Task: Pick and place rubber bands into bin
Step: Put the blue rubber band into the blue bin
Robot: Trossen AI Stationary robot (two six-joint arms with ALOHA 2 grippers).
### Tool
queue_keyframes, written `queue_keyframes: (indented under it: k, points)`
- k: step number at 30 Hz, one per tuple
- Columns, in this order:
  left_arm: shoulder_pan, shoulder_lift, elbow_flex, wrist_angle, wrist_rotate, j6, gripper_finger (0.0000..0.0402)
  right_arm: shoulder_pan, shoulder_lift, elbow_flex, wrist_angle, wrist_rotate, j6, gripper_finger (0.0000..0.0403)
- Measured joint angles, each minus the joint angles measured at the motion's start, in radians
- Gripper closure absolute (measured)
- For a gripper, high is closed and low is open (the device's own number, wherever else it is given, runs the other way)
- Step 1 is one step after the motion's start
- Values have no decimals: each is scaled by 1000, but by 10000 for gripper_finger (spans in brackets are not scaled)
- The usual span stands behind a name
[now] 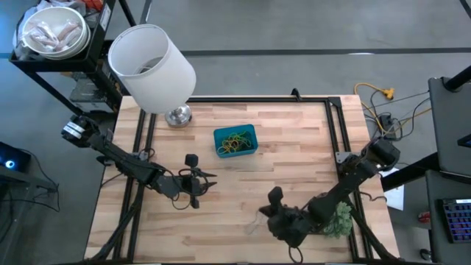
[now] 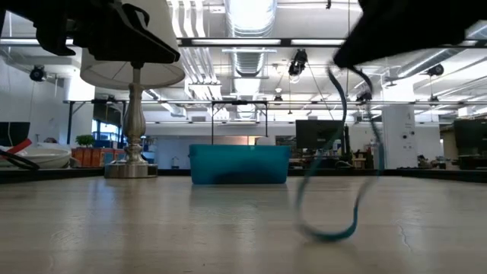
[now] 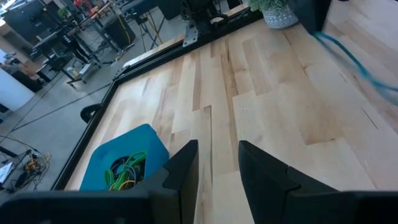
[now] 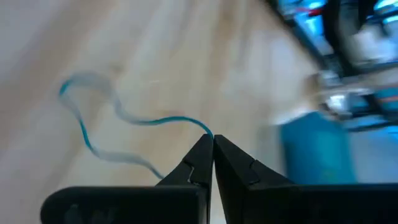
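The teal rubber band, now hanging near the table's front, will be released by my right gripper, and I need to leave it on the green rubber bands inside the blue bin (image 1: 238, 140) (image 4: 323, 155).
The blue bin (image 1: 235, 140) stands on the wooden table behind its middle, with several green and yellow rubber bands (image 1: 237, 140) in it. It also shows in the low view (image 2: 240, 164) and the left wrist view (image 3: 124, 163). My right gripper (image 4: 212, 140) is near the table's front, right of the middle (image 1: 274, 213). It is shut on a thin teal rubber band (image 4: 93, 118). The band hangs as a long loop in the low view (image 2: 335, 221). My left gripper (image 3: 217, 163) is open and empty, left of the middle (image 1: 197, 181). My right gripper pinches the teal rubber band between its two fingertips, at the loop's upper end (image 4: 206, 129). The band hangs slack below the fingers in a long wavy loop. I cannot tell whether its lower end (image 2: 329, 234) touches the table or hangs just above it.
A lamp with a big white shade (image 1: 151, 66) and a metal foot (image 1: 178, 115) stands at the far left. A bushy green plant in a pot stands at the front right beside my right arm. Black frame rails (image 1: 335, 125) run along the table's edges.
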Motion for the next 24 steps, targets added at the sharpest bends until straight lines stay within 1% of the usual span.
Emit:
queue_keyframes:
  k: [4,6,9,15,24]
  points:
    - [0,0,0,-1,0,0,304,-4,-24,1,24,128,-95,395]
    - [0,0,0,0,0,0,304,-11,-32,1,48,169,-149,395]
    - [0,0,0,-1,0,0,304,-33,-43,1,103,201,-227,395]
    - [0,0,-1,-2,0,0,304,-103,-51,1,188,222,-365,394]
    - [0,0,-1,-3,0,0,304,-263,-55,1,288,222,-527,394]
